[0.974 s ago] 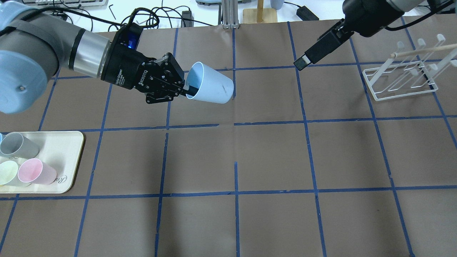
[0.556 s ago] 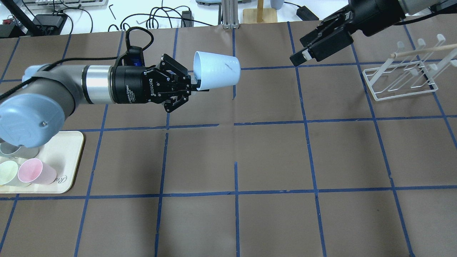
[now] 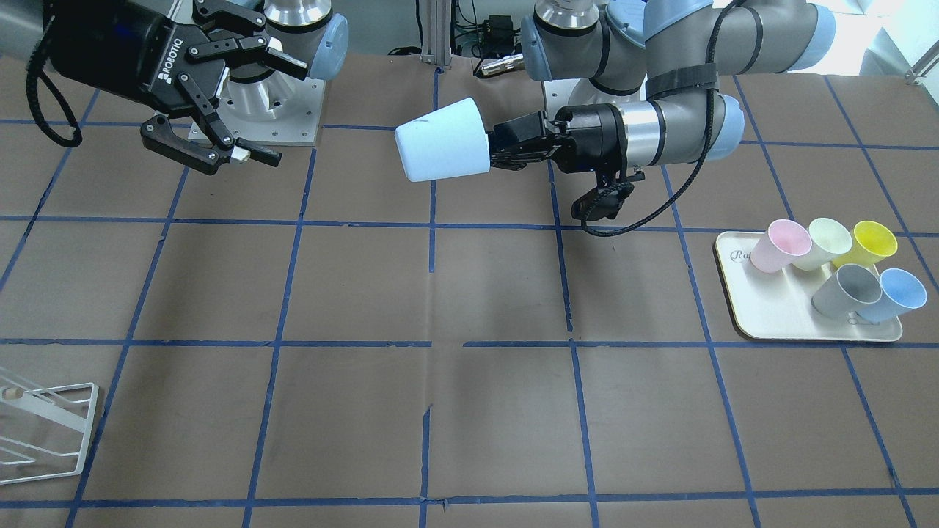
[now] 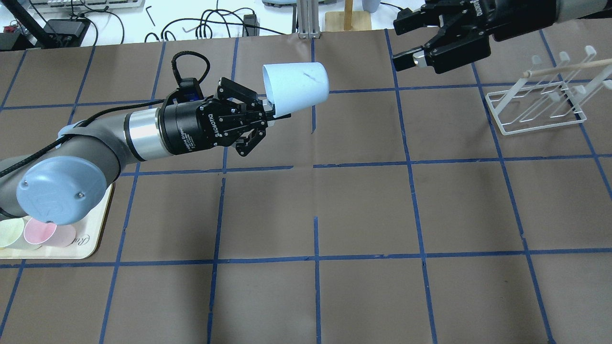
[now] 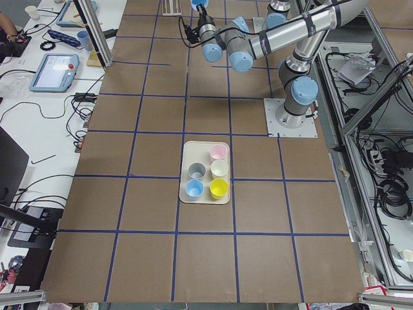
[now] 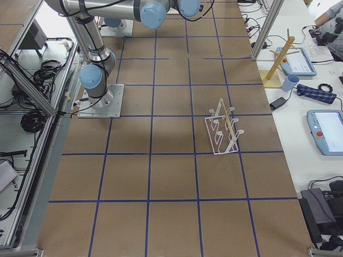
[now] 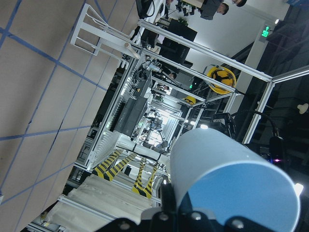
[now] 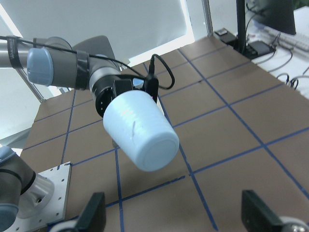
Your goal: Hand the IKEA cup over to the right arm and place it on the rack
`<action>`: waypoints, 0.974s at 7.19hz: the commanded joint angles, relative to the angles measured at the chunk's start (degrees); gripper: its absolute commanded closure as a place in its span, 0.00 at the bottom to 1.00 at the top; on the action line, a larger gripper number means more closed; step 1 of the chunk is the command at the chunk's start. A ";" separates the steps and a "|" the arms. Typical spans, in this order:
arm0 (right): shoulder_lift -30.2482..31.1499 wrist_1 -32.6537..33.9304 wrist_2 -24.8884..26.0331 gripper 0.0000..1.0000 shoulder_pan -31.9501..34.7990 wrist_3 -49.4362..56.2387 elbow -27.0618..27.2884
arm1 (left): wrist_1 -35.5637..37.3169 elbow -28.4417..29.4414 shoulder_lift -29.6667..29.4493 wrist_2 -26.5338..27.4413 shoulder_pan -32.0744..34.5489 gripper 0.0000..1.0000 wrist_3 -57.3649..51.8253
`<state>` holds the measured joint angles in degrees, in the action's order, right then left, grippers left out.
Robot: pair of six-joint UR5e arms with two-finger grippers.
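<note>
My left gripper is holding the rim of the pale blue IKEA cup. So my right gripper should close on the base end (image 3: 419, 148) (image 8: 150, 142) of the cup.
The pale blue IKEA cup (image 4: 296, 88) is held in the air on its side, base pointing at the right arm. My left gripper (image 4: 270, 110) is shut on its rim, one finger inside the cup. The cup also shows in the front view (image 3: 442, 141), the left wrist view (image 7: 231, 183) and the right wrist view (image 8: 140, 130). My right gripper (image 4: 404, 40) is open and empty, about one grid square to the cup's right, facing its base; its fingers are wide apart in the front view (image 3: 282, 114). The white wire rack (image 4: 540, 100) stands at the far right.
A cream tray (image 3: 770, 315) on the robot's left holds a pink cup (image 3: 777, 246), a grey cup (image 3: 843, 290), a second blue cup (image 3: 895, 293), a yellow cup (image 3: 869, 246) and a pale green one. Cables and a wooden stand lie beyond the table's far edge.
My left arm has carried the cup right and toward the far edge, turning its base toward the right arm. My right gripper has rotated and now shows its fingers spread apart.
</note>
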<state>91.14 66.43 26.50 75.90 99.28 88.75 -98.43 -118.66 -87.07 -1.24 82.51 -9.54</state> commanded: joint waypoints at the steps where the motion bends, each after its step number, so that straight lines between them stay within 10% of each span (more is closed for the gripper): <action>1: -2.01 1.14 -2.41 0.00 0.47 3.55 -0.24 | 0.08 0.27 0.23 -0.52 1.77 1.00 0.48; 7: -2.55 1.25 -1.45 0.00 6.01 -0.75 0.45 | 2.19 0.45 -0.73 -3.15 3.89 1.00 2.42</action>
<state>88.39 68.84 24.82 81.09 98.80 89.05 -96.42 -118.23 -87.74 -3.89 86.24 -7.38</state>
